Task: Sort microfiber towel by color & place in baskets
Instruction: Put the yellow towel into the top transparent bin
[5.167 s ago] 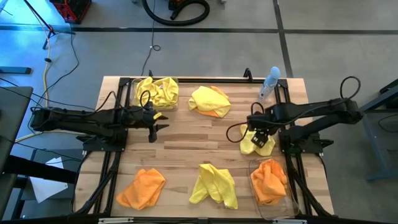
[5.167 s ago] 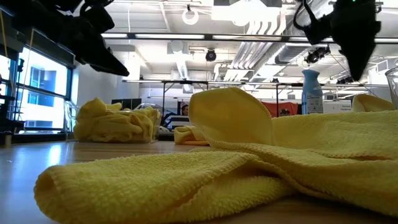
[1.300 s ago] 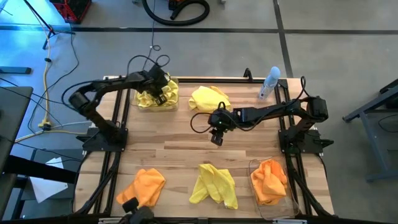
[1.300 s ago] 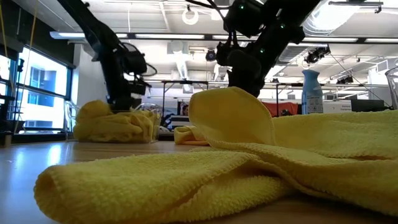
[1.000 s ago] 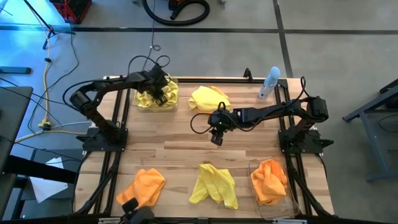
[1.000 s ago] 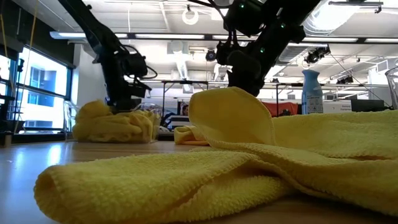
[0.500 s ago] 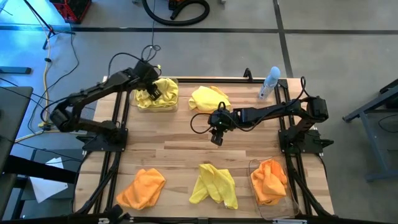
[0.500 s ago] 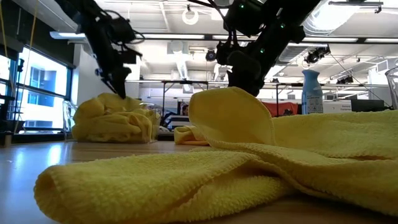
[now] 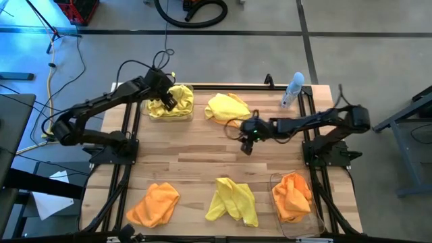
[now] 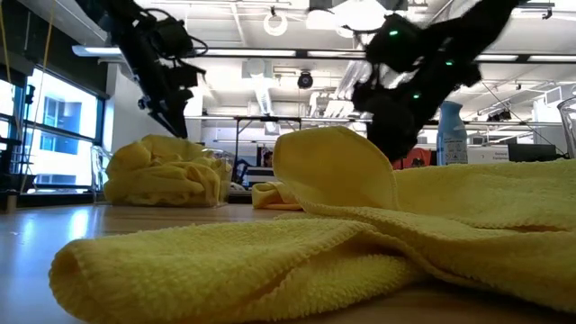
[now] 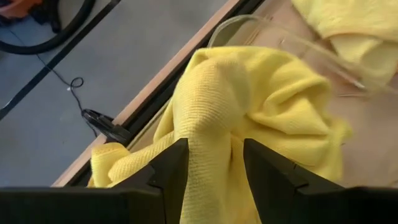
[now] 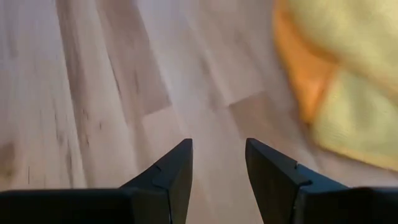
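The end of the yellow towel hangs over the clear basket's rim, so the robot's left gripper will grab the towel's raised fold (image 11: pixel 212 96) and pull it inside first.
A clear basket (image 9: pixel 192 116) at the table's far left holds a heap of yellow microfiber towels (image 9: pixel 181 94) (image 11: pixel 261 93). My left gripper (image 9: pixel 170 102) (image 11: pixel 214 149) hangs open just above the heap, apart from it in the low view (image 10: pixel 174 121). My right gripper (image 9: pixel 246 148) (image 12: pixel 217 146) stands open over bare wood at the table's middle. It is on the near side of a yellow towel lying on an orange one (image 9: pixel 226 106) (image 12: pixel 348 93). A second basket (image 9: pixel 280 219) at the near right holds an orange towel (image 9: pixel 292 196).
An orange towel (image 9: pixel 154 202) lies near left and a yellow towel (image 9: pixel 233 201) near centre, filling the low view's foreground (image 10: pixel 315 243). A pale blue spray bottle (image 9: pixel 291 91) stands at the far right. Black arm frames run along both table sides. Bare wood lies across the middle.
My left gripper has risen from the yellow heap in the far-left basket; the heap stays in the basket. My right gripper has moved to the right, over bare wood.
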Available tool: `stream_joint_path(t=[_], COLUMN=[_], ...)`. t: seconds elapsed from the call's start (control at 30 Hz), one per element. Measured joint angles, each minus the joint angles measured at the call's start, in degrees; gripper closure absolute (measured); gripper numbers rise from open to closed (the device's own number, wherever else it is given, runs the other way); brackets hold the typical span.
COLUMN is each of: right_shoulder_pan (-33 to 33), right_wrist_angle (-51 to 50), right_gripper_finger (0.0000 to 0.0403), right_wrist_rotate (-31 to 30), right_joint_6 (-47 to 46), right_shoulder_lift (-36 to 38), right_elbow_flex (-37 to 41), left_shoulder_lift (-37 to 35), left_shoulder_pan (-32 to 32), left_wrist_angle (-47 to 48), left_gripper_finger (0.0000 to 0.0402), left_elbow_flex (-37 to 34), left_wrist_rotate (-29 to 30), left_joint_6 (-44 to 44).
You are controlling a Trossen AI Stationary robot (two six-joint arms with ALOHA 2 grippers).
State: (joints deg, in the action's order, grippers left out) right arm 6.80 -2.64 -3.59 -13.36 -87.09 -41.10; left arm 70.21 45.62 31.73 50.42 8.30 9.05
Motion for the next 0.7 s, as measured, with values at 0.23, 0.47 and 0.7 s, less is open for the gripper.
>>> stream_joint_path(t=[0.23,0.47,0.7], right_shoulder_pan=[1.44,2.22,2.19], right_wrist_angle=[16.47,17.28,16.75], right_gripper_finger=[0.0259,0.0259,0.0259], right_wrist_rotate=[0.21,0.12,0.17], right_joint_6=[-1.65,-2.12,-0.92], right_shoulder_lift=[12.5,19.79,20.02], right_elbow_flex=[13.04,16.09,16.11], left_shoulder_lift=[5.57,11.37,14.54], left_shoulder_pan=[1.36,1.7,2.02], left_wrist_angle=[-3.98,-8.34,-8.16], left_gripper_finger=[0.0328,0.0387,0.0399], left_elbow_flex=[-3.7,-6.42,-6.39], left_wrist_rotate=[-1.06,-2.26,-2.26], left_joint_6=[-1.06,-4.02,-4.99])
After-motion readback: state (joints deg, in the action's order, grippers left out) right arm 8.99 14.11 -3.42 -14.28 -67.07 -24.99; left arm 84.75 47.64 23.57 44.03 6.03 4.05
